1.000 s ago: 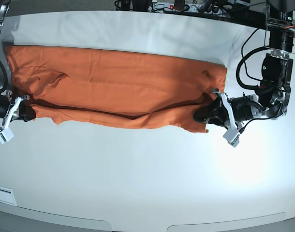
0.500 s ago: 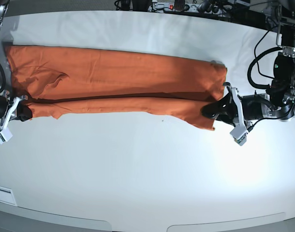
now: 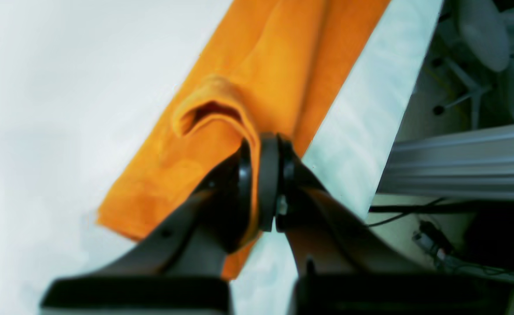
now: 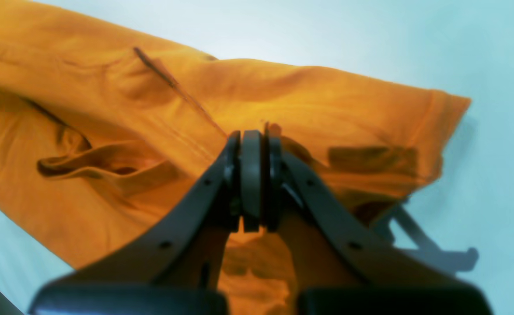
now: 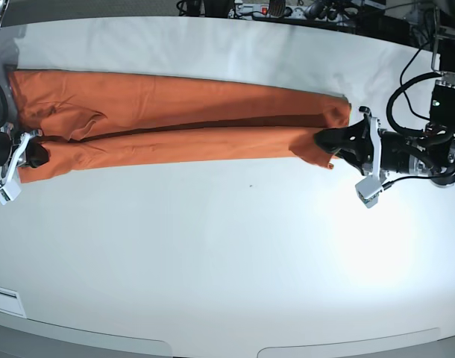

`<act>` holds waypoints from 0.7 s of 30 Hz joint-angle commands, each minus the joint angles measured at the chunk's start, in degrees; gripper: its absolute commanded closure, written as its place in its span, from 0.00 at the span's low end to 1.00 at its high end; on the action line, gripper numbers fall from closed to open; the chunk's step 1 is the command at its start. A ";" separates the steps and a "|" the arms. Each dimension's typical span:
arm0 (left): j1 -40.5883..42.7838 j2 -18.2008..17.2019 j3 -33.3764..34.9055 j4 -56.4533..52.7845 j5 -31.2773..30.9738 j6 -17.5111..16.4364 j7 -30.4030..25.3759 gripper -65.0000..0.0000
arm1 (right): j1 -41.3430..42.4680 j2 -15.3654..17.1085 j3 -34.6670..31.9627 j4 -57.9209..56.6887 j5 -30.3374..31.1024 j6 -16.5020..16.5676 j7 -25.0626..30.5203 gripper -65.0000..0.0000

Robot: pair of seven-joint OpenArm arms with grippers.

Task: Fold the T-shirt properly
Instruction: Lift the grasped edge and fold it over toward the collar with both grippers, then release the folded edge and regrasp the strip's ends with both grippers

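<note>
Cloth loops at my left fingers, so I should lay the T-shirt's near layer down and take the T-shirt's end edge point(image 5: 338, 115) beside the far layer.
The orange T-shirt point(image 5: 175, 119) lies as a long band across the far part of the white table point(image 5: 227, 246), its near layer lifted and carried over the far layer. My left gripper point(image 5: 326, 139) is shut on the shirt's right-end edge point(image 3: 222, 127); a loop of cloth bulges just beyond the jaws. My right gripper point(image 5: 35, 154) is shut on the left-end edge point(image 4: 257, 109), with the creased cloth point(image 4: 108, 162) spread behind it. Both grippers show closed jaws in the wrist views point(image 3: 263, 183) point(image 4: 252, 179).
The table's far edge point(image 5: 212, 19) has cables and gear behind it. In the left wrist view the table edge point(image 3: 383, 109) drops to a floor with chair bases and a metal rail point(image 3: 462, 157).
Both grippers have moved toward the far side, carrying the near edge of the shirt over the far layer. The orange band is now narrower and stretched straighter.
</note>
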 commanded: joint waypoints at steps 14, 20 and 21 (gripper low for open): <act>-0.94 -3.30 -0.52 0.83 -1.34 -0.49 0.07 1.00 | 0.94 3.06 0.61 0.87 6.69 0.28 -3.50 1.00; -0.96 -3.32 -0.52 0.81 -1.34 -0.49 0.07 0.46 | 1.01 2.54 0.61 0.92 8.00 0.28 -3.48 0.51; -0.96 -3.32 -0.52 0.81 -1.34 -0.28 0.07 0.45 | 1.14 2.78 0.61 0.92 8.31 0.28 -3.67 0.51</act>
